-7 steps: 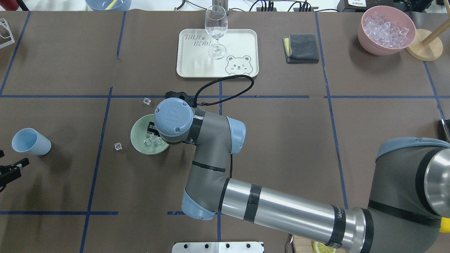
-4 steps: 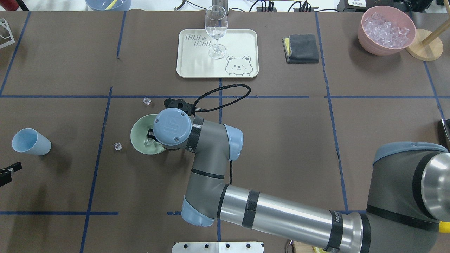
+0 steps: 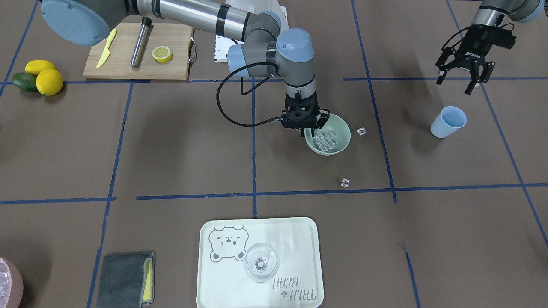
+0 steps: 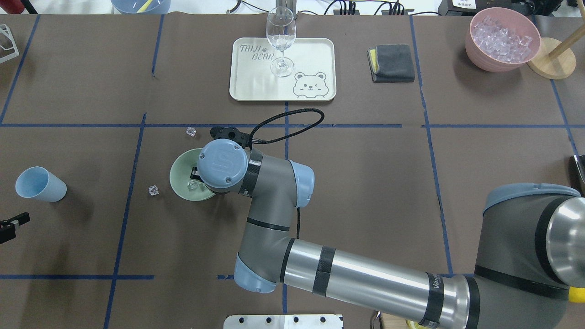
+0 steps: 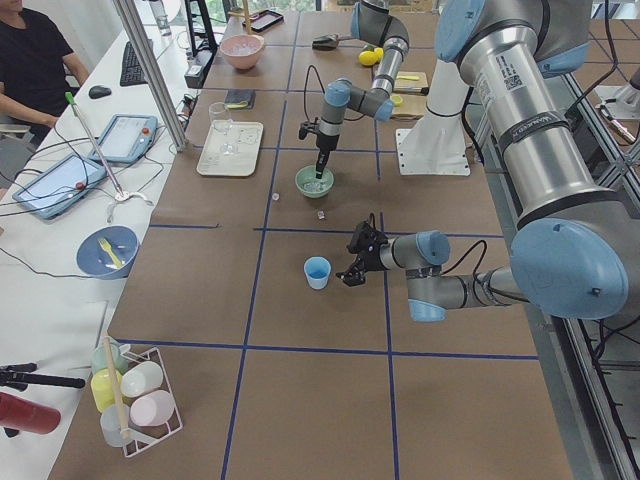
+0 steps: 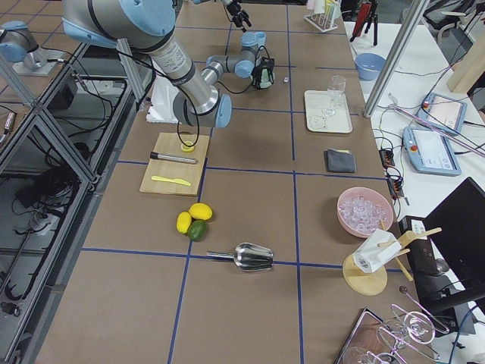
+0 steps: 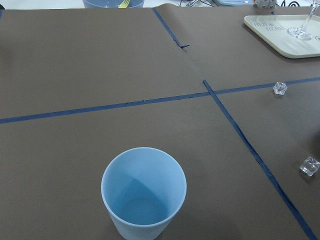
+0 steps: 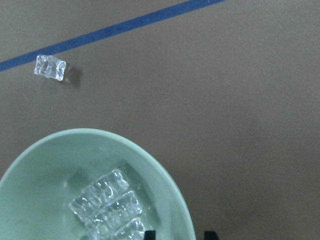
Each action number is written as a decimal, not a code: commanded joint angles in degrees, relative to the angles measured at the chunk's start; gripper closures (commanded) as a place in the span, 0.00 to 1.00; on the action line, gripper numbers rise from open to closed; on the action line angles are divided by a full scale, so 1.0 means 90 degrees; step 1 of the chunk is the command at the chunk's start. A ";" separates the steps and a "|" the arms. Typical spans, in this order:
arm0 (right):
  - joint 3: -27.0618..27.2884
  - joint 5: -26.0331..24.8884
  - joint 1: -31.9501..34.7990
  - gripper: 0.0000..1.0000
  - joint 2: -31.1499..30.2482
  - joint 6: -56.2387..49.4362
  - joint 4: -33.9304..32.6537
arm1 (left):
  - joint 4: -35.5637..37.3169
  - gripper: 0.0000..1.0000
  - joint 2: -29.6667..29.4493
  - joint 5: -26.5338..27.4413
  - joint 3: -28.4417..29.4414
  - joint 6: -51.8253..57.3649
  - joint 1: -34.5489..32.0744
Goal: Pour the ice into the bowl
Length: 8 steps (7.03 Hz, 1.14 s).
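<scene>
The robot's right gripper will release the sage-green bowl, which now stands on the table, on the table [image 3: 45, 146] just past the whole lemons toward the pink bowl.
The pale sage-green bowl [image 3: 338, 147] stands left of the table's centre and holds several clear ice cubes [image 3: 325, 140]. My right gripper [image 3: 309, 129] points straight down at the bowl's rim. In the right wrist view its closing black fingertips [image 8: 151, 235] straddle the rim of the bowl [image 8: 45, 165], next to the ice [image 8: 107, 205]. Two loose cubes [image 4: 190, 131] [image 4: 153, 190] lie on the table beside the bowl [image 4: 179, 176]. The light blue cup [image 3: 448, 121] stands upright and empty. My left gripper [image 3: 460, 81] hovers open in front of it.
A cream tray [image 4: 311, 55] with a wine glass [image 4: 280, 41] stands at the far middle. A grey cloth [image 4: 391, 62] and a pink bowl of ice [image 4: 502, 39] are at the far right. A cutting board [image 3: 120, 60] with a knife, a lemon half and a steel rod lies by the robot's base.
My right wrist has shifted slightly left over the bowl. My left gripper has drawn back toward the view's left edge. The bowl and cup have stayed put.
</scene>
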 commanded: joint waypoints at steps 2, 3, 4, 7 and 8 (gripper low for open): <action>0.0231 0.0090 0.0115 1.00 0.0013 -0.0099 -0.0049 | 0.1151 0.00 -0.0197 -0.2237 -0.0521 0.0042 -0.1380; 0.0406 0.0235 0.0270 1.00 0.0013 -0.0089 -0.0097 | 0.1426 0.00 -0.0315 -0.2739 -0.0629 0.0632 -0.1879; 0.0727 0.0575 0.0494 1.00 -0.0016 -0.0089 -0.0427 | 0.1960 0.00 -0.0519 -0.3227 -0.0630 0.1392 -0.2512; 0.2977 0.0676 0.0924 1.00 -0.1104 -0.0496 -0.1841 | 0.4311 0.00 -0.1709 -0.4537 -0.0689 0.3182 -0.4145; 0.3876 0.0676 0.1119 1.00 -0.1845 -0.0992 -0.2194 | 0.5131 0.00 -0.2225 -0.4618 -0.0679 0.3554 -0.4333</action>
